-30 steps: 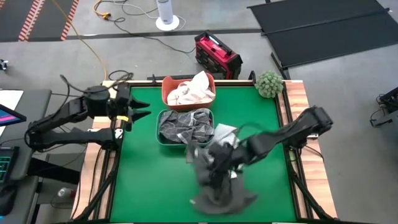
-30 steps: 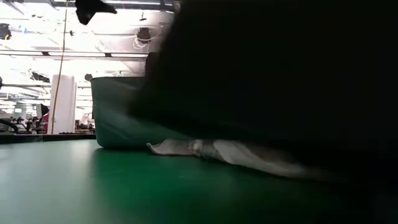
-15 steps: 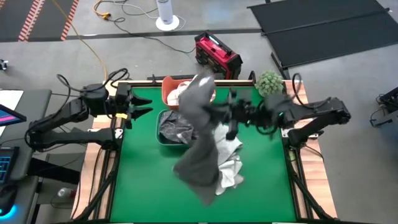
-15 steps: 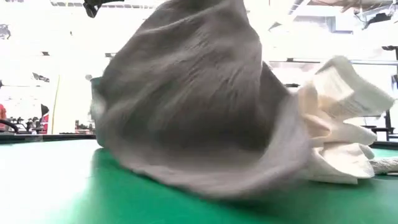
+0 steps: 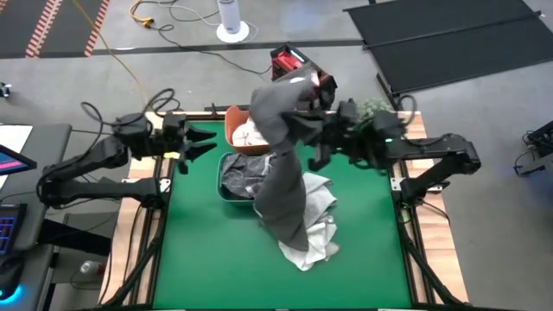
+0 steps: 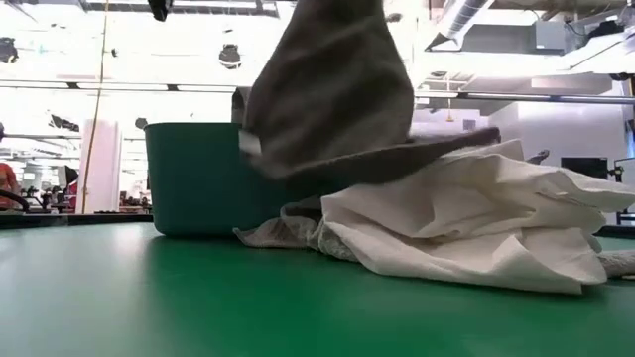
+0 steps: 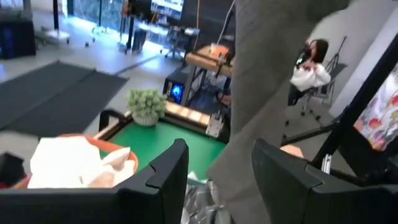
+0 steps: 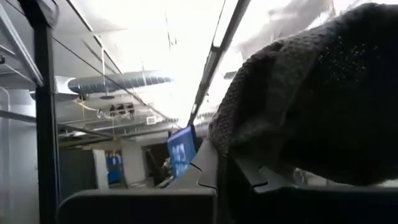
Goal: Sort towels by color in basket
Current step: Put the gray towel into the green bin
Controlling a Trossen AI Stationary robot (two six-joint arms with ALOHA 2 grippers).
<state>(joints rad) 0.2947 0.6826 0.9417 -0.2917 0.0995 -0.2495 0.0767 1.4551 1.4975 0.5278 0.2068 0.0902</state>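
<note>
My right gripper is to release the dark grey towel next. It will let go of it between the teal tub and the crumpled white towel (image 5: 279,202), overlapping both.
A dark grey towel (image 5: 281,164) hangs high over the table's middle with my right gripper (image 5: 311,125) shut on its top. Its lower end hangs over a white towel (image 5: 318,226) crumpled on the green table (image 5: 199,250). Behind it stand a teal tub (image 5: 226,180) holding grey-checked cloth and an orange tub (image 5: 233,130) holding white towels (image 5: 270,128). My left gripper (image 5: 206,142) hovers open at the far left, pointing level at the tubs. In the left wrist view the grey towel (image 7: 267,93) hangs beyond its fingers. My right gripper pinches a bunched part of the dark grey towel near its top (image 8: 239,140) between its two fingers (image 8: 205,171). They come from the table's right, slanting upward. The towel drapes over the fingertips and hangs down slack, lifted clear of the table.
A potted green plant (image 5: 373,112) sits at the table's far right corner. A red box (image 5: 298,73) stands on the floor beyond the far edge. Bare green table lies at the near left. A person (image 7: 309,71) sits in the room beyond.
My right gripper has risen from the table's near side and swung toward the far edge and the tubs, tipping from pointing down to slanting upward. The dark grey towel came up with it, off the table, and now hangs over the white towel it had covered.
</note>
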